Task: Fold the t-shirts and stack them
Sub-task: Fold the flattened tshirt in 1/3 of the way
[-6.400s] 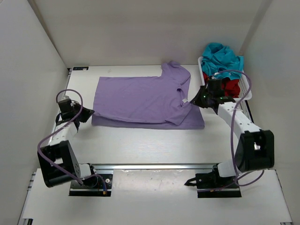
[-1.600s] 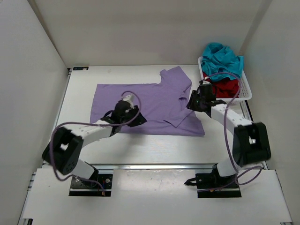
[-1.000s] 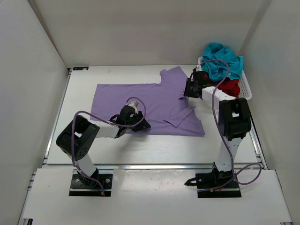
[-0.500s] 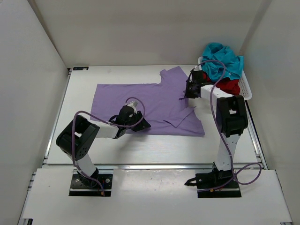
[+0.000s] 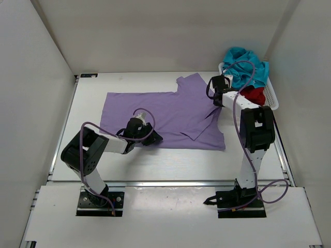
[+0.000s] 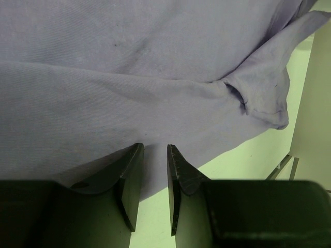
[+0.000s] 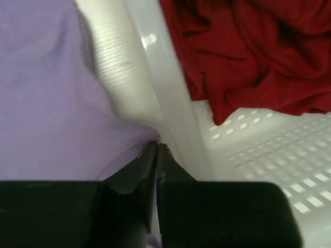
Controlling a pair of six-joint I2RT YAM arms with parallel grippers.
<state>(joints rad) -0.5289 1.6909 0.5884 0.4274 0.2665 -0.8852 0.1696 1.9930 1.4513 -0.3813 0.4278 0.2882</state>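
The near sleeve is bunched over the lavender t-shirt's body; next my right gripper releases the edge beside the basket, grabs the sleeve's hem point(image 5: 193, 136) and smooths it flat.
The lavender t-shirt point(image 5: 165, 108) lies spread flat on the table, collar end toward the basket. My left gripper point(image 5: 153, 138) rests low at its near hem; in the left wrist view the gripper point(image 6: 153, 147) stands open by a narrow gap, straddling the hem of the lavender t-shirt point(image 6: 155, 51). My right gripper point(image 5: 216, 101) is shut on the shirt's right edge beside the basket; the right wrist view shows the gripper point(image 7: 156, 144) pinching a lifted fold of the lavender t-shirt point(image 7: 46, 103). The teal t-shirt point(image 5: 245, 62) and dark red t-shirt point(image 5: 254, 94) lie crumpled in the basket.
The white mesh basket point(image 5: 271, 103) stands at the back right; its rim point(image 7: 170, 103) runs right next to my right fingers, with the dark red t-shirt point(image 7: 248, 51) inside. White walls close in the table on three sides.
My right gripper has shut on the lavender shirt's edge by the basket, and that edge now pulls taut toward it. My left gripper has opened a little and moved well to the right along the hem.
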